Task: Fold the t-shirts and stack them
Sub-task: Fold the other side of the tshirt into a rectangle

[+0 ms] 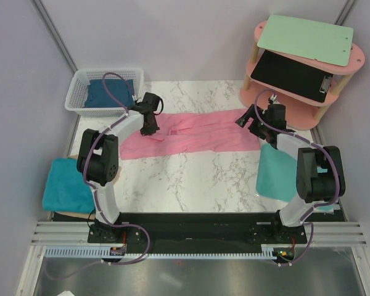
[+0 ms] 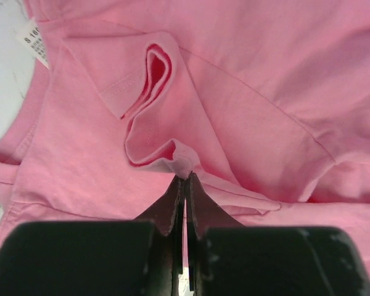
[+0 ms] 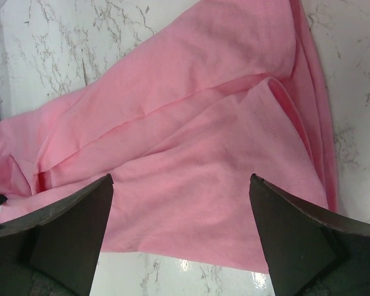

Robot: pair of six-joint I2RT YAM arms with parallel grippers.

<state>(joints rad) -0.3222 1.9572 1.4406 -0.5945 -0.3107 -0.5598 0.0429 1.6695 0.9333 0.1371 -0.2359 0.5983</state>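
The pink t-shirt lies crosswise and only a raised fold is pinched in my left gripper, so both grippers should take the flatter cloth (image 1: 160,147) and turn it lengthwise.
The pink t-shirt (image 1: 197,137) lies crumpled in a long band across the back of the marble table (image 1: 191,179). My left gripper (image 1: 153,128) is shut on a raised fold of the pink t-shirt (image 2: 234,111) near its left end; a white label (image 2: 34,41) shows at the top left. My right gripper (image 1: 248,122) is open above the shirt's right end, its fingers (image 3: 74,228) wide apart over flat pink cloth (image 3: 209,172). A teal board with a handle hole (image 1: 277,172) lies at the right under my right arm. A blue-teal cloth (image 1: 68,185) lies folded at the left edge. A dark blue shirt (image 1: 111,92) sits in the basket.
A white plastic basket (image 1: 80,98) stands at the back left. A pink three-tier shelf (image 1: 283,98) with a green board (image 1: 305,38) and a black clipboard (image 1: 293,75) stands at the back right. Grey walls close in both sides.
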